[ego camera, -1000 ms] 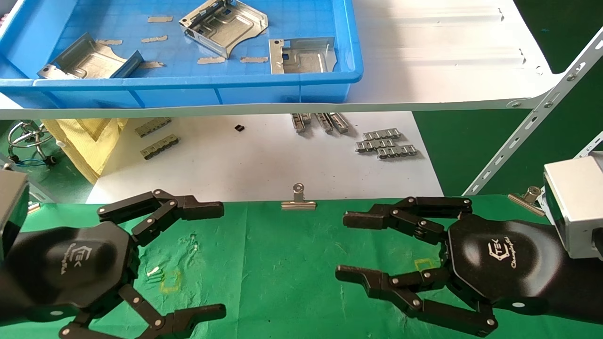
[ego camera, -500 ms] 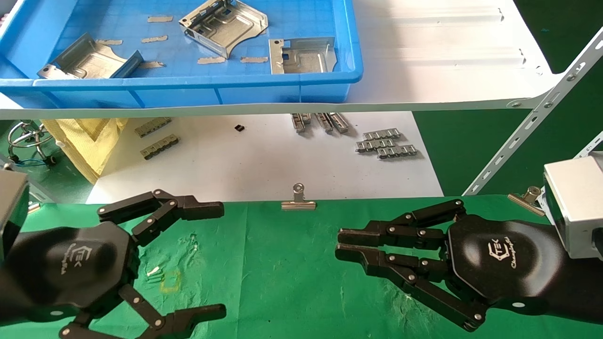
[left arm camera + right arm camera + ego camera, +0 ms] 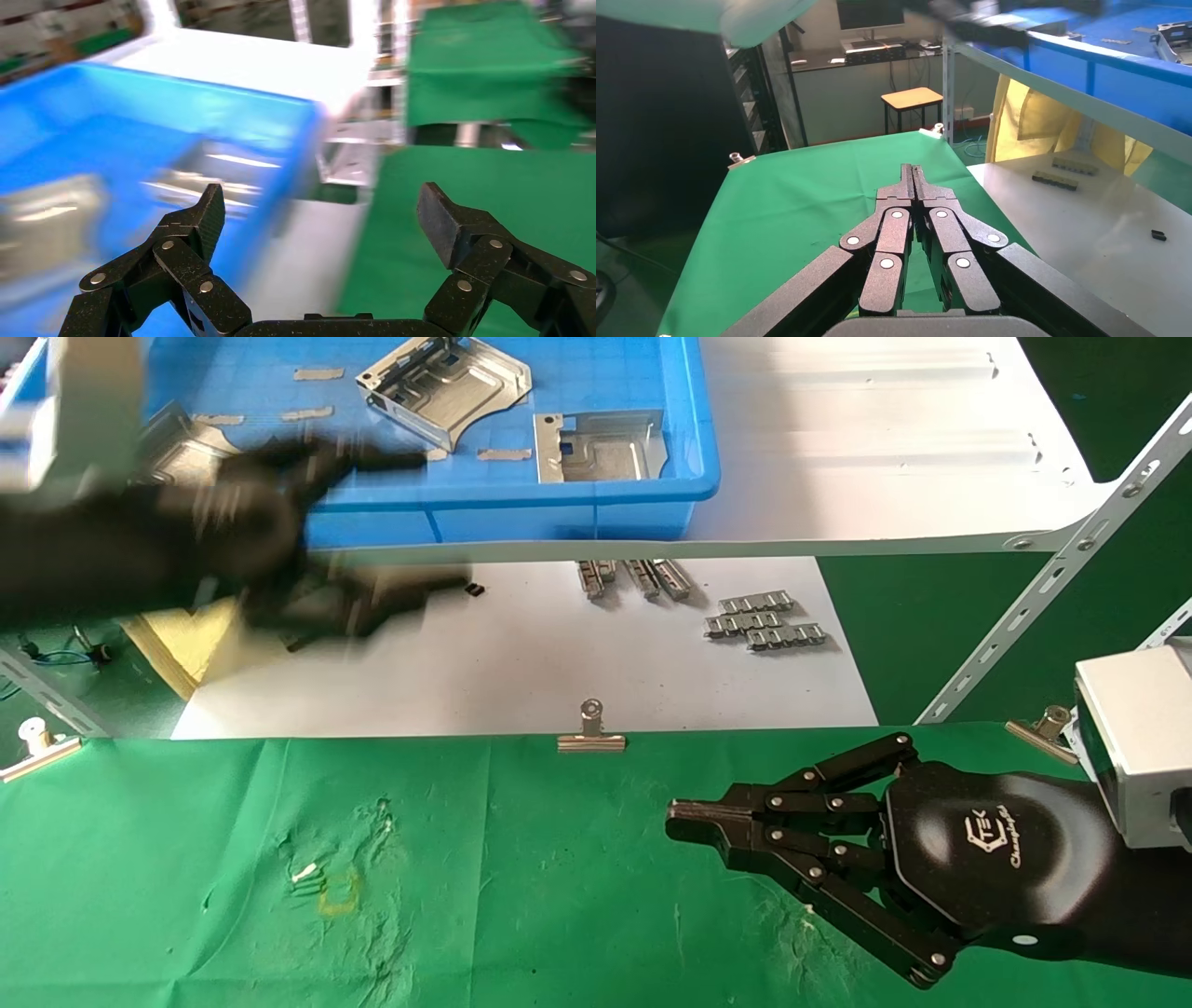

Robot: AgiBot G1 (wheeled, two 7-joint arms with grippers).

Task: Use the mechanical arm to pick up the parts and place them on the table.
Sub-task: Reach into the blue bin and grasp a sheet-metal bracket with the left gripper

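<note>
My left gripper needs to close on the narrow bent edge point(image 3: 399, 359) of the silver sheet-metal part, which is at the back middle of the blue tray.
Three silver sheet-metal parts lie in the blue tray point(image 3: 559, 509) on the white shelf: one at the back middle point(image 3: 447, 388), one at the front right point(image 3: 601, 444), and one at the left point(image 3: 177, 444), partly hidden behind my left arm. My left gripper point(image 3: 419, 523) is blurred by motion, open and empty, level with the tray's front wall. The left wrist view shows its fingers spread wide point(image 3: 323, 210) over the tray edge, with a blurred part point(image 3: 211, 172) beyond. My right gripper point(image 3: 675, 822) is shut and empty, high over the green table point(image 3: 521, 877); its tips meet in the right wrist view point(image 3: 912, 172).
A white sheet point(image 3: 521, 663) under the shelf carries small grey ridged strips point(image 3: 764, 621). A binder clip point(image 3: 590, 733) pins the cloth's far edge. Yellow cloth point(image 3: 177, 645) hangs at the left. A slanted white shelf brace point(image 3: 1052, 579) crosses the right side.
My left gripper has swung up fast from the green table to the blue tray's front, staying open. My right gripper has closed its fingers and stayed where it was.
</note>
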